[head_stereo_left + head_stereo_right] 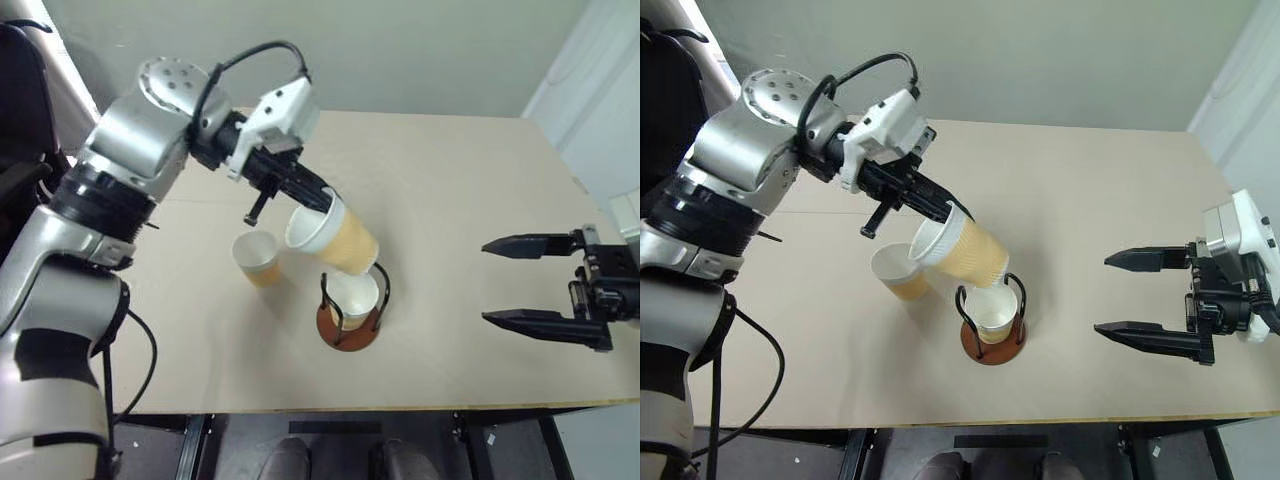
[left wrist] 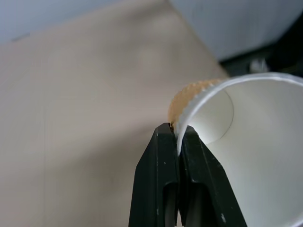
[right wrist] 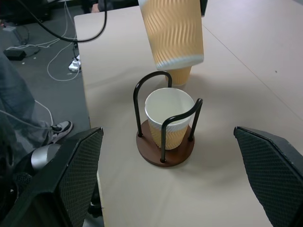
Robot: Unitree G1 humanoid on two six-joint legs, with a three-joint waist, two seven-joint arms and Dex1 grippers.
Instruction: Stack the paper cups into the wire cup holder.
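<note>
My left gripper's paper cup, tilted in the air above the holder, will be released inside the paper cup standing in the wire cup holder (image 1: 352,295).
The wire cup holder (image 1: 348,325) stands on the table near its front edge, and one paper cup (image 1: 352,300) sits upright inside it. My left gripper (image 1: 325,203) is shut on the rim of a second paper cup (image 1: 335,237), held tilted in the air just above and behind the holder. In the left wrist view the black fingers (image 2: 165,163) pinch that cup's white rim (image 2: 208,101). A third paper cup (image 1: 257,258) stands upright on the table left of the holder. My right gripper (image 1: 515,280) hangs open to the right, apart from everything.
The tan table (image 1: 450,190) has free room on its right and far sides. Its front edge (image 1: 400,408) runs close below the holder. In the right wrist view, cables (image 3: 57,47) and a person's shoe (image 3: 59,128) lie on the floor beyond the table's side.
</note>
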